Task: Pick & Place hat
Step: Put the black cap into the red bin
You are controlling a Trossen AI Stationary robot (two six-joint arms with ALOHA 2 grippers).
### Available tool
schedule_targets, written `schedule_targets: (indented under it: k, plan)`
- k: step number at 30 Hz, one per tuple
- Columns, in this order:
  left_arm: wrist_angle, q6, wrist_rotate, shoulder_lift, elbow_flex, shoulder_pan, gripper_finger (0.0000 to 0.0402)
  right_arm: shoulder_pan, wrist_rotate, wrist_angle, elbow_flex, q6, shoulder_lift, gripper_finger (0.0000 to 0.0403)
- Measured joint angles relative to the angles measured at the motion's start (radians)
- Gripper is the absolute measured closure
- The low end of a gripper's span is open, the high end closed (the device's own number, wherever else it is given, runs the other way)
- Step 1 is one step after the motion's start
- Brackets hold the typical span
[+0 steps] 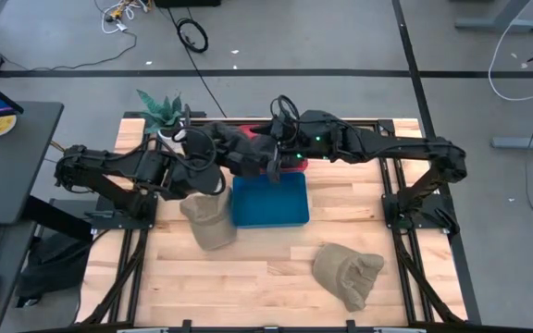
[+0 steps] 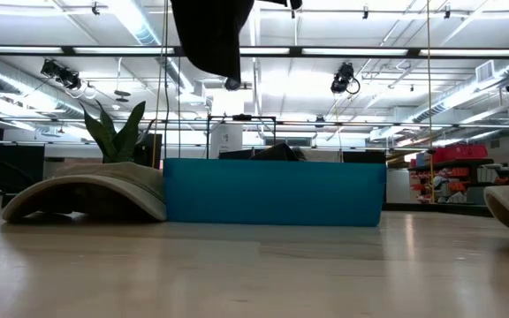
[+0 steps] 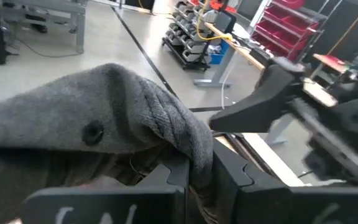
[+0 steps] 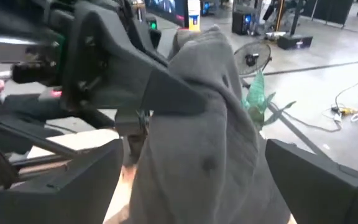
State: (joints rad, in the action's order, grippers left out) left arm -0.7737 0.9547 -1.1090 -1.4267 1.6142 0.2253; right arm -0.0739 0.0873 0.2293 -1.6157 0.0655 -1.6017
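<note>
My right gripper should take the hat's loose side (image 4: 194, 165) before my left gripper regrips the dark grey hat, because my left gripper is pinching a bunched fold of it.
A dark grey baseball cap (image 1: 246, 148) is held in the air over the far edge of a blue bin (image 1: 269, 201). In the low view the cap (image 2: 210, 35) hangs high above the bin (image 2: 272, 190). My left gripper (image 3: 199, 177) is shut on the cap (image 3: 104, 112); in the high view it (image 1: 232, 154) reaches in from the table's left. My right gripper (image 4: 207, 180) is open, with the cap (image 4: 210, 143) between its spread fingers and a gap on each side. It (image 1: 272, 166) comes in from the table's right. My left gripper pinches a bunched fold of the cap (image 3: 194, 146) between its two fingers. More than one layer seems to be caught. The cap is lifted clear of the table and bin and hangs down slack below the hold.
A tan hat (image 1: 209, 220) lies on the table against the bin's left wall, and another tan hat (image 1: 348, 273) lies at the near right. A red object (image 1: 294, 163) sits behind the bin. A green plant (image 1: 160, 109) stands at the far left.
</note>
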Motion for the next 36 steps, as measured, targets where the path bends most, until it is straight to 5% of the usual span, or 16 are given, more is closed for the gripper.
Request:
schedule_targets:
  k: [19, 25, 33, 36]
  plan:
    - [0.068, -0.035, 0.044, -0.007, 0.0, -0.05, 0.0364, -0.03, 0.001, -0.094, 0.0, -0.039, -0.063, 0.0063]
    - [0.067, -0.056, 0.058, -0.007, 0.0, -0.05, 0.0362, -0.03, 0.01, -0.099, 0.0, -0.09, -0.063, 0.0159]
    - [0.062, -0.068, 0.114, -0.005, 0.0, -0.051, 0.0355, -0.029, -0.006, -0.083, 0.0, -0.113, -0.063, 0.0378]
    - [0.06, -0.1, 0.142, -0.005, 0.0, -0.051, 0.0346, -0.029, -0.006, -0.06, 0.0, -0.096, -0.062, 0.038]
